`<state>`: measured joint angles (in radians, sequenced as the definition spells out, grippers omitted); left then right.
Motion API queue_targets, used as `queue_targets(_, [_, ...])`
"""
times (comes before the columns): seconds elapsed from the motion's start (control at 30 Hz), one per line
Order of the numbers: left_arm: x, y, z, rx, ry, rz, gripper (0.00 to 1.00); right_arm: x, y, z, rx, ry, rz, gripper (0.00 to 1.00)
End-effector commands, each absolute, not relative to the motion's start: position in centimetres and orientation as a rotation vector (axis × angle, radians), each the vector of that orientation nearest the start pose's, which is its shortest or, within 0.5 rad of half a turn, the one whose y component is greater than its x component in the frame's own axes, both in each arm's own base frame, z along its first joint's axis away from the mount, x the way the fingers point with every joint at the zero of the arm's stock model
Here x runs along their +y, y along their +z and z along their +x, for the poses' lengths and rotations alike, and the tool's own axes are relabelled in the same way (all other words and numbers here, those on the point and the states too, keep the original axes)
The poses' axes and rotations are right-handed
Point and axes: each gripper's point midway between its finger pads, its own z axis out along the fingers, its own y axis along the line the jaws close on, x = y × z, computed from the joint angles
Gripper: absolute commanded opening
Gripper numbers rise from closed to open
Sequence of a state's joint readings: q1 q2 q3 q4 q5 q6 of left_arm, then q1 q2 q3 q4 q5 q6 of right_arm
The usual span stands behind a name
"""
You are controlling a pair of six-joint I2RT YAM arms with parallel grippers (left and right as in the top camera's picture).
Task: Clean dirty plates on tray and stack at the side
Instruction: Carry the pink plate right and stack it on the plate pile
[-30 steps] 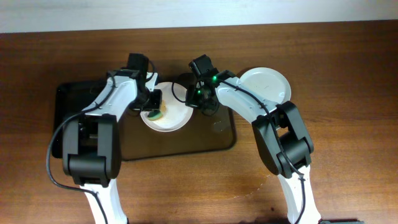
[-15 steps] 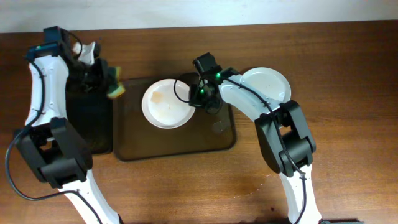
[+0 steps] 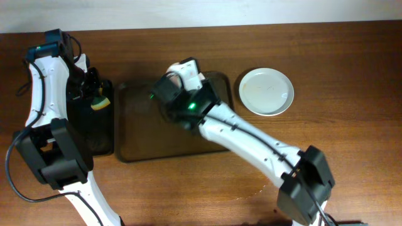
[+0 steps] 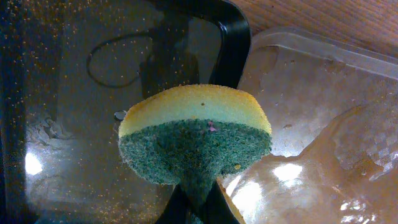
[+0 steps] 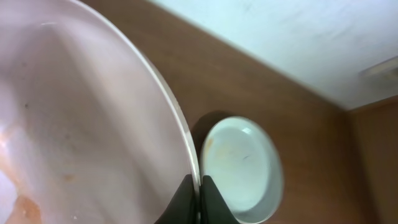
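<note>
The smeared plate in my right gripper needs to be let go on top of the other white plate [image 3: 266, 91] [image 5: 241, 167] beside the smoky-brown tray.
My right gripper [image 5: 199, 186] is shut on the rim of a white plate [image 5: 81, 124] and holds it tilted in the air. An orange-brown smear [image 5: 23, 205] shows on its face. In the overhead view my raised right arm [image 3: 188, 103] hides this plate and hangs over the smoky-brown tray [image 3: 138, 135]. Another white plate [image 3: 267, 91] lies on the table to the right of the tray and also shows in the right wrist view [image 5: 239, 168]. My left gripper [image 4: 199, 196] is shut on a yellow-green sponge [image 4: 196, 140] above the black tray [image 3: 88, 135].
The black tray [image 4: 62, 93] stands directly left of the smoky-brown tray [image 4: 311, 112], their edges touching. The sponge shows in the overhead view [image 3: 99, 104] at the black tray's far end. A white wall runs along the table's far edge.
My left arm swung the sponge from the plate on the tray over to the black tray. My right arm, gripping the plate's rim, lifted the plate off the tray toward the camera.
</note>
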<state>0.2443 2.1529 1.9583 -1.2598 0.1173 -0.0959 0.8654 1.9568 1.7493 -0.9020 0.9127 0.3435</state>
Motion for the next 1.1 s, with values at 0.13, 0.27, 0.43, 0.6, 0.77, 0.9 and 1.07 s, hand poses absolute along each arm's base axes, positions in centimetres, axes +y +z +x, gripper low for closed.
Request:
queue_targets(0.13, [9.2, 10.6, 44.1, 2.946, -0.146, -0.518, 0.01, 25.1, 26.9, 37.7, 1.839, -0.871, -0.19, 0.04])
queue_targets(0.27, [9.3, 10.6, 44.2, 2.942, -0.145, -0.517, 0.01, 24.8, 26.2, 37.3, 1.87, -0.818, -0.143, 0.04])
queue_targets(0.43, [9.3, 10.6, 44.3, 2.94, -0.138, -0.517, 0.01, 25.0, 20.5, 37.5, 2.285, -0.488, -0.21, 0.04])
queue_targets(0.6, [10.1, 10.5, 44.0, 2.948, -0.067, -0.524, 0.01, 18.5, 18.5, 40.4, 2.632, -0.029, 0.08, 0.04])
queue_targets(0.77, [10.8, 10.5, 43.9, 2.95, -0.011, -0.528, 0.01, 4.5, 16.4, 43.4, 2.693, 0.024, 0.548, 0.04])
queue_targets(0.9, [11.0, 10.5, 44.2, 2.936, 0.004, -0.527, 0.01, -1.9, 12.4, 43.4, 2.692, -0.034, 0.723, 0.04])
queue_targets(1.07, [12.2, 10.6, 44.1, 2.929, 0.108, -0.535, 0.01, -3.7, 6.6, 42.3, 2.718, -0.057, 0.798, 0.04])
